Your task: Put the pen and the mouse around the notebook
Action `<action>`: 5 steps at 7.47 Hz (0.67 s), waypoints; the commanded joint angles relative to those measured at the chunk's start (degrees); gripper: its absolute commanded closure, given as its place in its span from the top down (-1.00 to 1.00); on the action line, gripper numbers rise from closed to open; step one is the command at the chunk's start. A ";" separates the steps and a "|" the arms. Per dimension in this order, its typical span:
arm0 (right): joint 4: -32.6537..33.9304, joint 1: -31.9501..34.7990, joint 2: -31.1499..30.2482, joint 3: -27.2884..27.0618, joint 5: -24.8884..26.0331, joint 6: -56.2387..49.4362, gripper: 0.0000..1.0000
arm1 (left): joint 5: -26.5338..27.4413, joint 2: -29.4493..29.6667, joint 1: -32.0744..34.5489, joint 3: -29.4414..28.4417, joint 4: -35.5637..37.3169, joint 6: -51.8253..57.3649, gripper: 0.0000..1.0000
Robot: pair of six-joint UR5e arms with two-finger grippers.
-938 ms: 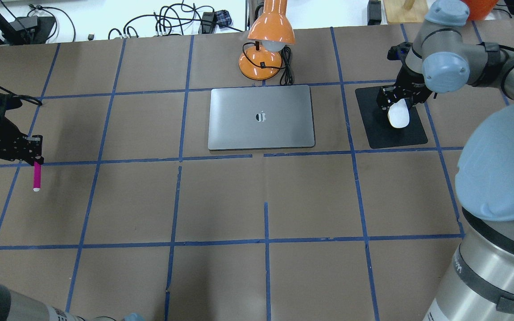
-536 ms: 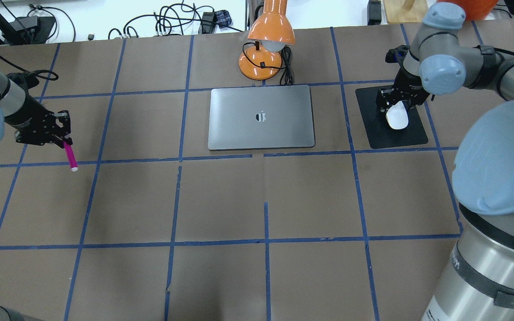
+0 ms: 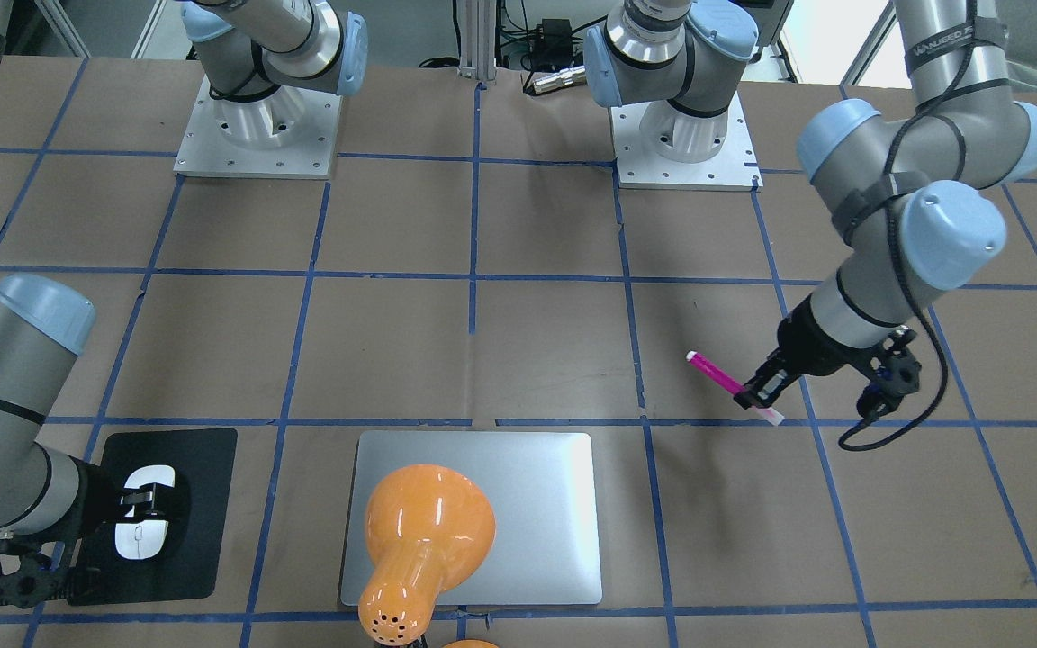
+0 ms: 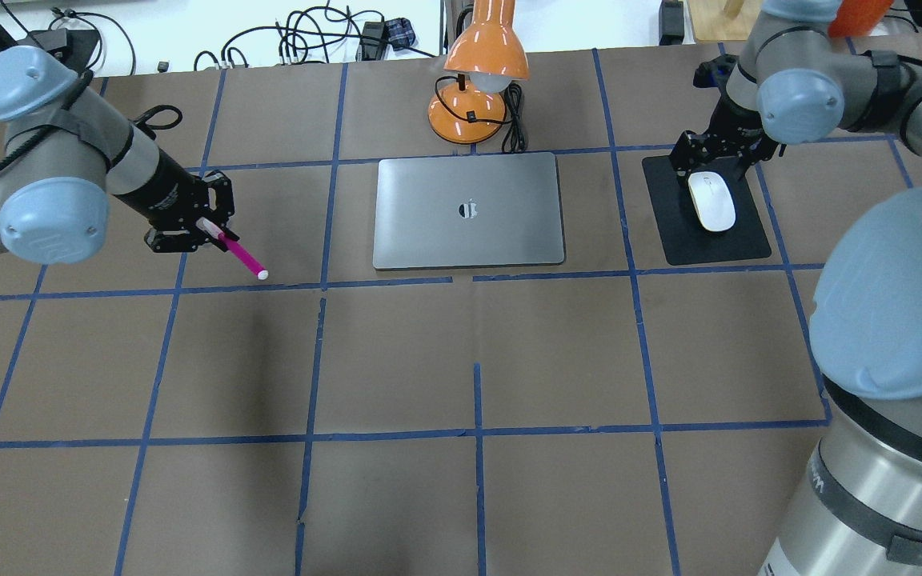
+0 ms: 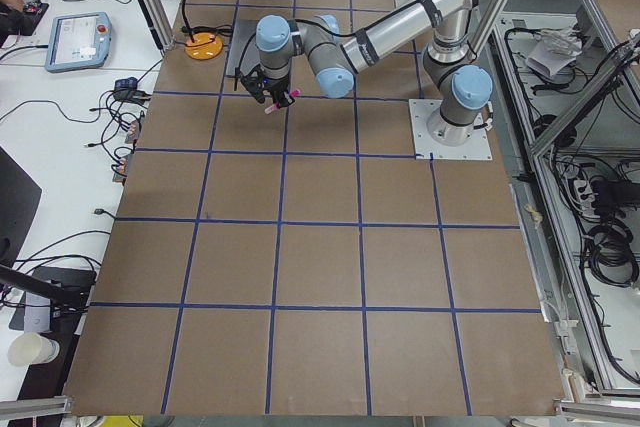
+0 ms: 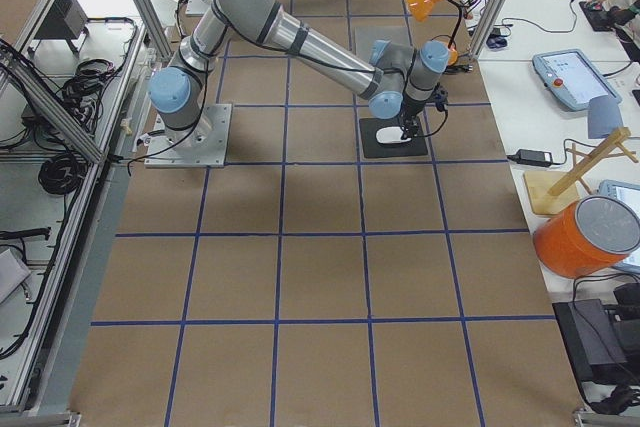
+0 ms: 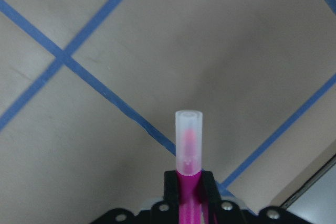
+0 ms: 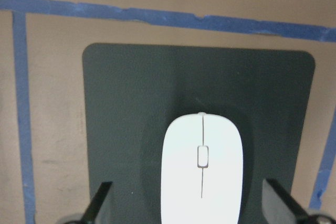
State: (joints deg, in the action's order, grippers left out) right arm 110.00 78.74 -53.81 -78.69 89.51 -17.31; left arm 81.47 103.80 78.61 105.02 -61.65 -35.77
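Next, my left gripper lets go of the pink pen on the table, between the notebook and the blue tape's loose end (image 3: 474,374).
A bright-pink pen (image 4: 241,254) hangs slanted above the table, left of the silver notebook (image 4: 469,210), with my left gripper (image 4: 213,232) shut on it near its pale end. The left wrist view shows the pen's pale end (image 7: 188,140) sticking out past the fingertips. The white mouse (image 4: 711,200) lies flat on a black mat (image 4: 669,232) to the right of the notebook. My right gripper (image 4: 709,166) hovers at the mouse's far end, open. Its fingers (image 8: 98,205) stand wide apart on either side of the mouse (image 8: 201,177) without touching it.
An orange desk lamp (image 4: 477,80) with a black cord stands just behind the notebook and hides part of the notebook (image 3: 536,504) in the front-facing view. Blue tape lines grid the brown table. Cables and devices lie beyond the far edge.
My left arm has carried the pen right and away from me, toward the notebook. My right gripper has drawn back off the mouse, which now lies uncovered on the mat.
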 commanded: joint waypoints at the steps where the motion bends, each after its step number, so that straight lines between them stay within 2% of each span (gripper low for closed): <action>1: -12.38 0.54 -4.26 5.81 0.66 3.75 1.00 | 0.27 1.83 9.50 0.01 1.35 -16.88 -1.00; 3: -17.95 4.46 -14.70 4.43 0.93 7.10 1.00 | -0.08 3.59 15.93 0.01 1.80 -29.65 -1.00; 4: -23.20 7.10 -18.66 2.68 0.67 7.29 1.00 | 0.09 4.47 19.35 -0.08 1.89 -34.23 -1.00; 5: -25.69 7.57 -25.75 -0.82 0.06 7.38 1.00 | 0.18 5.44 22.17 -0.25 2.41 -39.58 -1.00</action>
State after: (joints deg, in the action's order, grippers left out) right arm 88.67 84.59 -71.74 -76.10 90.11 -10.42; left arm 81.53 108.02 96.82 104.93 -59.72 -68.44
